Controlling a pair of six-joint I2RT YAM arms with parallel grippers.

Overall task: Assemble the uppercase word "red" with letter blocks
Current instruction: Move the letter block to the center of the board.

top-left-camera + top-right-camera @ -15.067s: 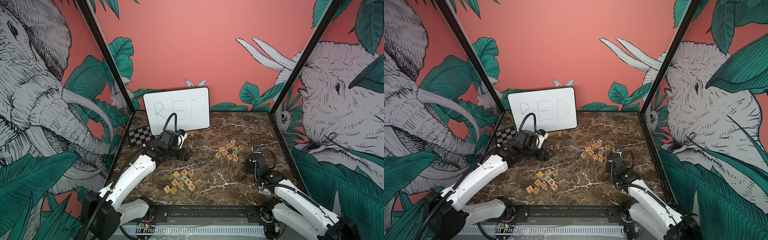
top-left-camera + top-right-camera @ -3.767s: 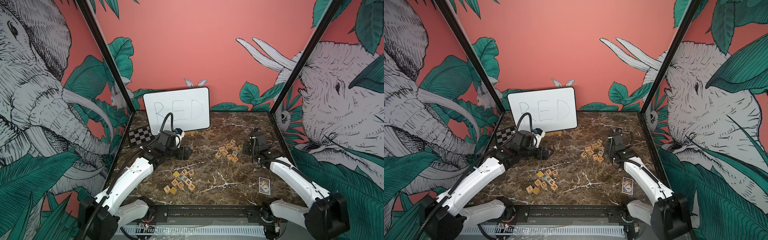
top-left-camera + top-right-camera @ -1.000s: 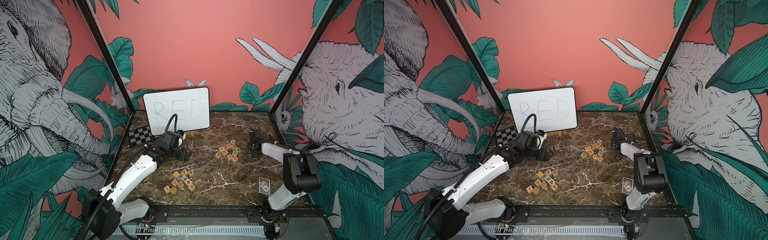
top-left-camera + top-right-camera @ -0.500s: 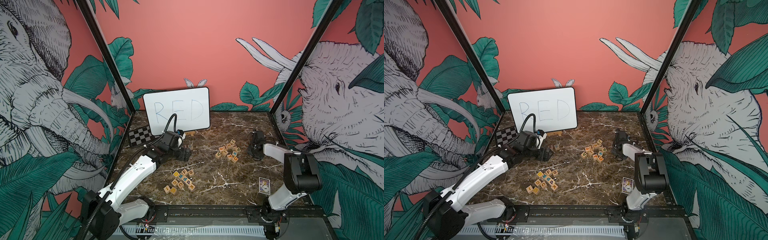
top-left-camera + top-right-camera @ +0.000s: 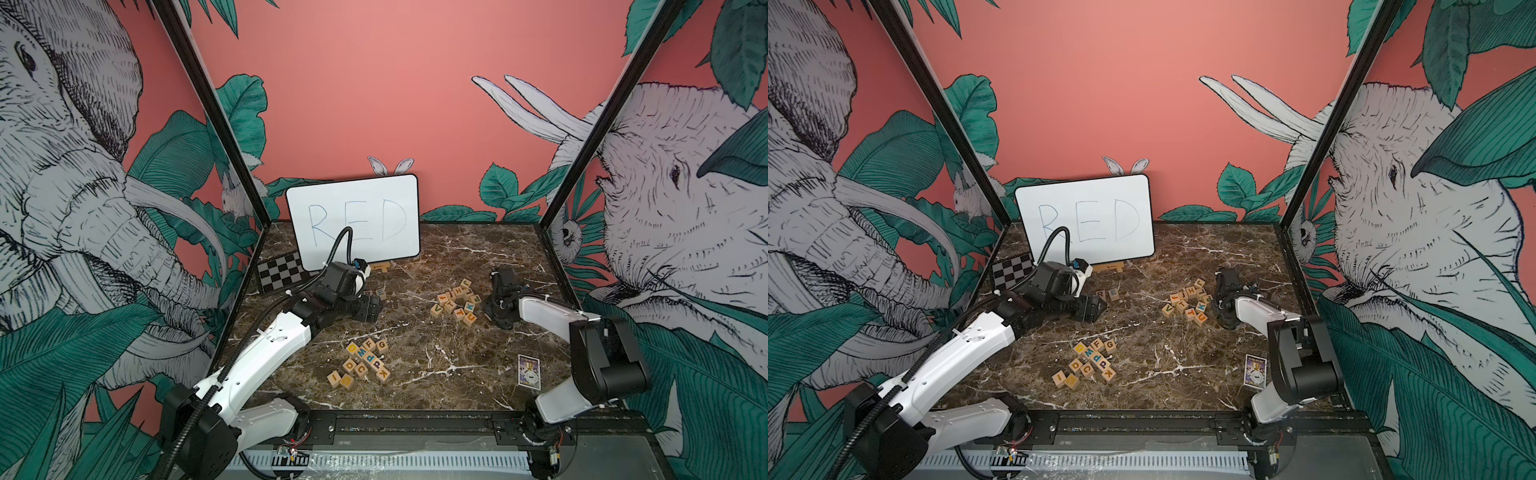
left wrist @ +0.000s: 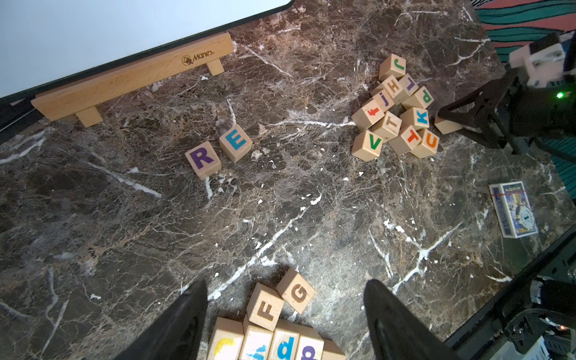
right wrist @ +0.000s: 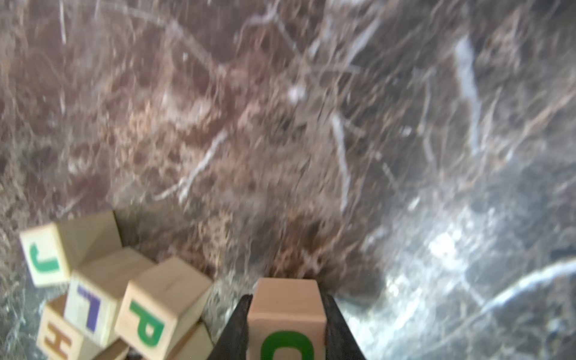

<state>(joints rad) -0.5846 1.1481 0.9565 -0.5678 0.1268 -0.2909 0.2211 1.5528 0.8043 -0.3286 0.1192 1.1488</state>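
The green D is crosswise in my right gripper, so I should open it, turn the gripper and grab the block by its other sides (image 7: 284, 295) before I place it.
Two letter blocks, R (image 6: 202, 159) and E (image 6: 235, 141), lie side by side on the marble in front of the whiteboard; E also shows in a top view (image 5: 1113, 294). My left gripper (image 6: 285, 284) (image 5: 373, 309) hangs open over the marble just in front of them, nothing between its fingers. My right gripper (image 7: 286, 324) (image 5: 487, 309) is shut on a letter block (image 7: 286, 308) (image 6: 446, 125) at the right edge of the right-hand pile (image 5: 457, 305). That block's face carries a green letter; only its rounded top shows.
A second pile of blocks (image 5: 365, 363) lies nearer the front, left of centre. The whiteboard (image 5: 355, 224) with "RED" leans on a wooden stand (image 6: 131, 74) at the back. A checkerboard card (image 5: 280, 272) lies back left, a small card box (image 5: 528, 371) front right.
My right gripper has shut on the block beside the right-hand pile. The left arm has stayed almost still.
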